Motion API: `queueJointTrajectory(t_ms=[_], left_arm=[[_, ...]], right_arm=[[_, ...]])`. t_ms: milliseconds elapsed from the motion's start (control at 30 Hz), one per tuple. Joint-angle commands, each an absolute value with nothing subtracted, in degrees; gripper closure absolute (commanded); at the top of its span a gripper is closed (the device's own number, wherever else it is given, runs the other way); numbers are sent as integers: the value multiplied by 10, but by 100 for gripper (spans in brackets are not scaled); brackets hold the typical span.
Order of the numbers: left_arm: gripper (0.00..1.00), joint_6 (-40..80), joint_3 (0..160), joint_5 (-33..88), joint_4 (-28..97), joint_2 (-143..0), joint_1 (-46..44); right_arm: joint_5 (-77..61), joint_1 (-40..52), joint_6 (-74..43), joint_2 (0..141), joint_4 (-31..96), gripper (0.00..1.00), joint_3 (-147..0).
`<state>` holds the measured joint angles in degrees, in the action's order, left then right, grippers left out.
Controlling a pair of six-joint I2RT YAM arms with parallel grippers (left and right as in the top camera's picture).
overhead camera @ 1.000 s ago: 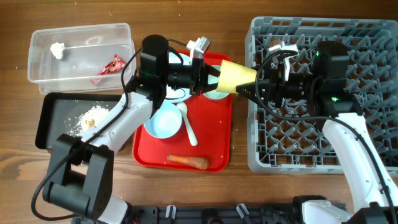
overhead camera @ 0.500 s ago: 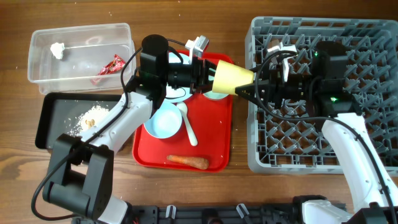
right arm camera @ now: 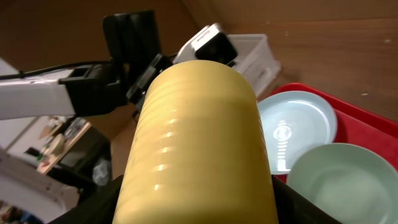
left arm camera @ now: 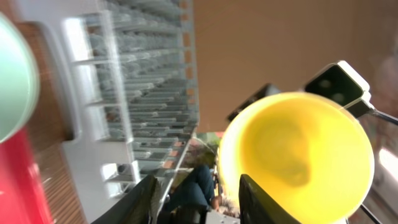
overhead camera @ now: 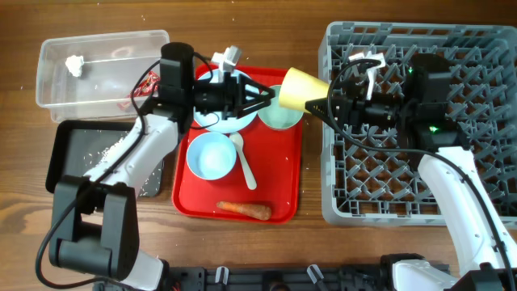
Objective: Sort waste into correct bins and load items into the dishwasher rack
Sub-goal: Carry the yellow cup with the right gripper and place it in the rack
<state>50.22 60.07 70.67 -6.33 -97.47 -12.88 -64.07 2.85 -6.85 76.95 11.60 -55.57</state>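
Observation:
The robot's right gripper needs to put the yellow cup down among the wires of the grey dishwasher rack, far from the red tray (overhead camera: 462,153).
The small yellow cup (overhead camera: 300,87) lies sideways in my right gripper (overhead camera: 325,105), which is shut on it over the gap between the red tray and the grey dishwasher rack (overhead camera: 420,174). The right wrist view shows the cup (right arm camera: 199,137) between my right gripper's fingers (right arm camera: 199,208). My left gripper (overhead camera: 257,91) is open and empty just left of the cup; the left wrist view shows its fingers (left arm camera: 202,202) apart and the cup's mouth (left arm camera: 298,149). The pale blue plate (overhead camera: 212,123), pale green bowl (overhead camera: 281,118), light blue bowl (overhead camera: 212,156), white spoon (overhead camera: 244,163) and carrot piece (overhead camera: 244,210) lie on the tray.
The flat red tray (overhead camera: 284,190) sits in the middle. The clear tub (overhead camera: 101,48) at the back left holds the red wrapper (overhead camera: 147,83) and white scrap (overhead camera: 75,64). The black tray (overhead camera: 63,153) holds beige scraps (overhead camera: 105,142), partly under my left arm.
My left gripper has let go of the yellow cup and drawn back to the left. The cup now stays in my right gripper, a little farther back.

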Motion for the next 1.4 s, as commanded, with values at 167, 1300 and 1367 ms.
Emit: queueJointTrajectory(t_ms=[167,1300,1367], left_arm=[[58,239,604,490,201,-952,-62],[60,154,603,269,374,-790,-53],[58,154,603,269,376,-790,-53]], right_arm=[[-486,-5,-74,762,192,48,-574],[-74,-380,-119,907,585,18,-743],[-110,-379,-119,901,586,3,-744]])
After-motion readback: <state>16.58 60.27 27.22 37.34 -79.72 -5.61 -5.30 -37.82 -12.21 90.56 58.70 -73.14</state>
